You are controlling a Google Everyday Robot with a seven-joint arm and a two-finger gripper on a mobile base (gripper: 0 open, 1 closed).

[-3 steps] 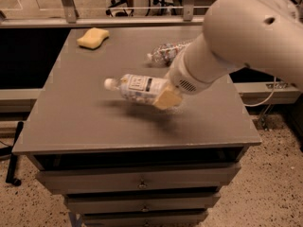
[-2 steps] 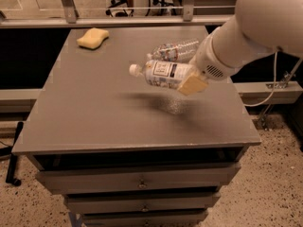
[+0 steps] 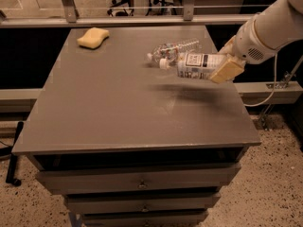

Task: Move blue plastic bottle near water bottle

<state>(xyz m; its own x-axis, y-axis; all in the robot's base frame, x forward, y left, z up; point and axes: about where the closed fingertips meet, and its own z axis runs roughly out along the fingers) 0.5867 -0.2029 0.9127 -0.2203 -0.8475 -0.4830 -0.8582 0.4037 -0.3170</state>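
My gripper should release the white plastic bottle onto the grey table, setting it free along the near side of the water bottle [image 3: 196, 62].
The white plastic bottle [image 3: 193, 64], with a white cap and a pale label with a dark logo, is held on its side above the table, cap pointing left. My gripper [image 3: 226, 64] is shut on its base end, at the right side of the table; one tan finger pad [image 3: 226, 70] shows in front of the bottle. The water bottle [image 3: 173, 49], clear and ribbed, lies on the table just behind and left of the held bottle. A shadow lies on the table below the held bottle.
A yellow sponge [image 3: 93, 37] lies at the far left of the grey table [image 3: 109, 108]. Drawers sit below the tabletop. A rail runs behind the table. My white arm [image 3: 270, 30] reaches in from the right.
My gripper has carried the white plastic bottle up and to the right, from the table's middle to just in front of the water bottle.
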